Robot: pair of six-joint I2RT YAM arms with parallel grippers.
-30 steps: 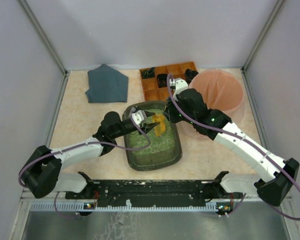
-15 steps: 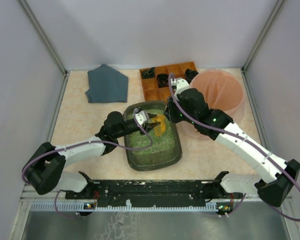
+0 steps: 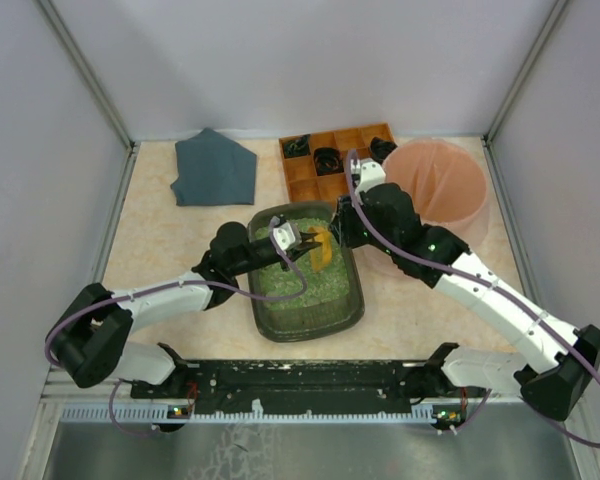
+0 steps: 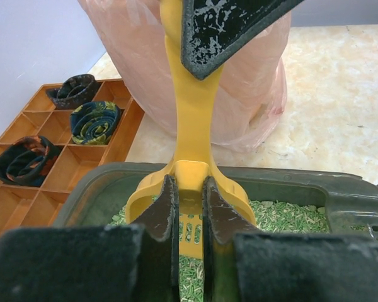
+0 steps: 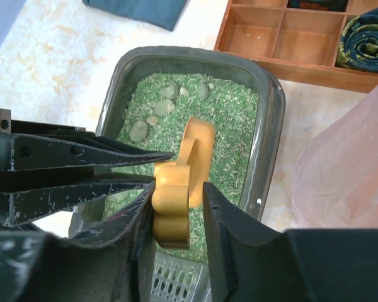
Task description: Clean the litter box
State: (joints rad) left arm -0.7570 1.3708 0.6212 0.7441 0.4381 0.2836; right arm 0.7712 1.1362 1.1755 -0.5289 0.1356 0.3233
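Note:
The scoop's handle is off-center in the open fingers of the robot's right gripper, so that gripper should center and close on the handle [image 4: 173, 28] before the left gripper opens.
The litter box [image 3: 358, 300] is a dark grey-green tray of green litter at the table's middle, with several grey clumps [image 5: 138, 130] on the litter. A yellow scoop [image 3: 320, 245] hangs over its far right part, bowl down. My left gripper [image 3: 298, 242] comes in from the left. In the left wrist view the left gripper [image 4: 189, 189] is shut on the scoop [image 4: 192, 119] at its neck. My right gripper [image 5: 177, 192] straddles the handle end [image 5: 172, 207] and is open: one finger touches it, the other stands clear.
A pink bag-lined bin [image 3: 435, 185] stands right of the box, close behind my right arm. An orange-brown compartment tray [image 3: 302, 182] with rolled socks lies at the back. A grey-blue cloth [image 3: 215, 168] lies at the back left.
My left gripper has closed onto the scoop's neck. My right gripper's jaws have parted a little from the handle. The scoop has stayed over the box.

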